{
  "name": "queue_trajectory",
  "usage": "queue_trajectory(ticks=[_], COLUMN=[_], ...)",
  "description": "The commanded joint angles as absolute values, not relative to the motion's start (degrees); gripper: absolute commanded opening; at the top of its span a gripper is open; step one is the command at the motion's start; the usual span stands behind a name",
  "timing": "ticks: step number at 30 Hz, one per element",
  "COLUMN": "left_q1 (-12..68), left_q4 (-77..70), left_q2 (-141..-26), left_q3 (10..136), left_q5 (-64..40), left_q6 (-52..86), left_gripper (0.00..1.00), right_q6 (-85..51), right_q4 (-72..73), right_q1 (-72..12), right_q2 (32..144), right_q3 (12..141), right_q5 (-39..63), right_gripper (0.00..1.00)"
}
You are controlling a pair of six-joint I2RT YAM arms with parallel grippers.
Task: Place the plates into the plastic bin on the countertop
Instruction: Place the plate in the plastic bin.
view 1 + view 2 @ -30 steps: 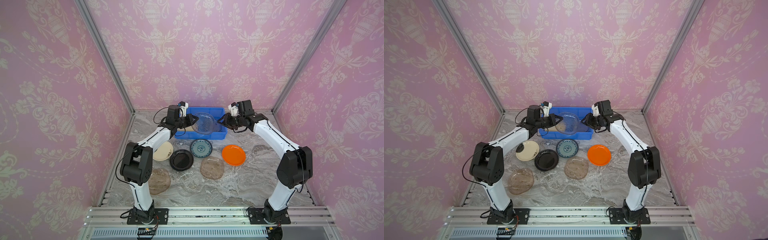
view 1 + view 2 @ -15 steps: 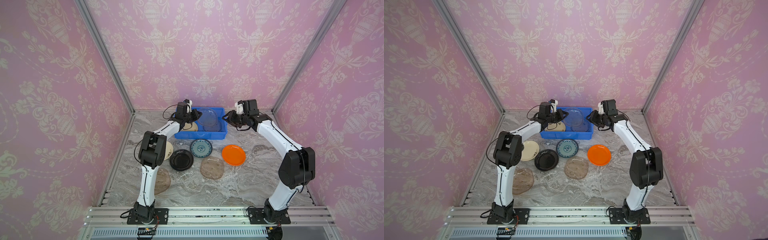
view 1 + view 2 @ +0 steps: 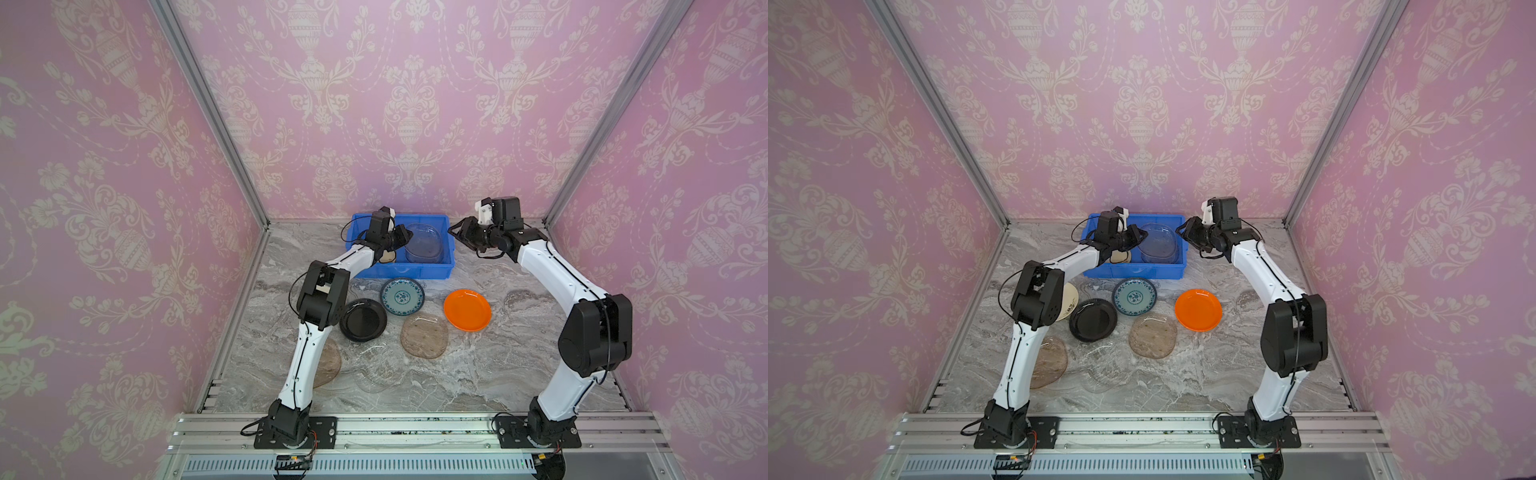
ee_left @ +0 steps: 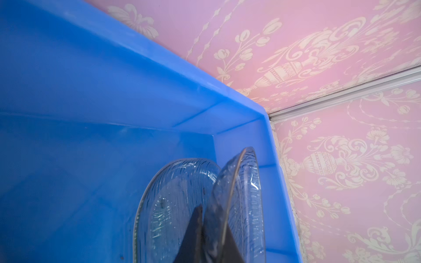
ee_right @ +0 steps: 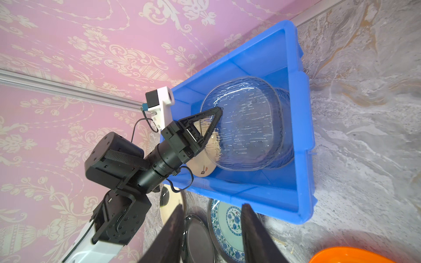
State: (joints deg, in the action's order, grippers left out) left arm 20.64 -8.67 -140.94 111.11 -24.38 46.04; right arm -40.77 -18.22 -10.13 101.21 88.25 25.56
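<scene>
Next, my left gripper releases the clear rounded-square plate on top of the second clear plate [image 3: 424,249] [image 4: 195,232] in the blue bin.
My left gripper [image 3: 405,237] [image 4: 209,218] is shut on the rim of a clear rounded-square plate [image 3: 424,243] [image 4: 241,193], holding it tilted inside the blue plastic bin [image 3: 419,272] over its right half. Under it lies a second clear plate [image 4: 173,200], and a cream plate [image 5: 202,164] sits in the bin's left half. My right gripper [image 3: 457,237] [image 5: 211,207] hangs open and empty just outside the bin's right end. On the countertop [image 3: 519,365] in front of the bin lie teal-patterned [image 3: 402,296], black [image 3: 363,320], orange [image 3: 467,309] and brownish [image 3: 424,336] plates.
Another brownish plate [image 3: 1050,361] and a cream plate [image 3: 1069,301] lie partly hidden behind my left arm. A faint clear plate [image 3: 1104,370] lies nearer the front. Pink patterned walls close in behind and at both sides, and an aluminium rail [image 3: 415,432] runs along the front.
My left gripper has carried the clear plate to the right and down into the bin. My right gripper has drawn back from the plate to the bin's right end.
</scene>
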Motion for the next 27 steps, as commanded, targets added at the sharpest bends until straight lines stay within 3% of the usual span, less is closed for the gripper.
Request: queue_trajectory(ticks=[1, 14, 21, 27], left_q1=[21.4, 22.7, 23.0, 23.3], left_q4=[-6.6, 0.9, 5.4, 8.1], left_q2=[-143.6, -148.4, -148.6, -149.3], left_q3=[115.7, 124.2, 125.8, 127.8], left_q5=[-22.2, -21.4, -19.6, -19.4], left_q6=[45.9, 42.5, 39.6, 37.8], left_gripper=[0.0, 0.01, 0.13, 0.17], right_q6=[-42.1, -42.3, -43.3, -43.2], right_q4=[-16.4, -15.9, -14.4, -14.5], right_q1=[-9.8, -9.6, -9.6, -9.7], right_q2=[101.9, 101.9, 101.7, 101.5], right_q3=[86.9, 86.8, 86.1, 86.0], right_q5=[27.2, 28.2, 29.0, 29.4], right_gripper=[0.43, 0.43, 0.43, 0.43])
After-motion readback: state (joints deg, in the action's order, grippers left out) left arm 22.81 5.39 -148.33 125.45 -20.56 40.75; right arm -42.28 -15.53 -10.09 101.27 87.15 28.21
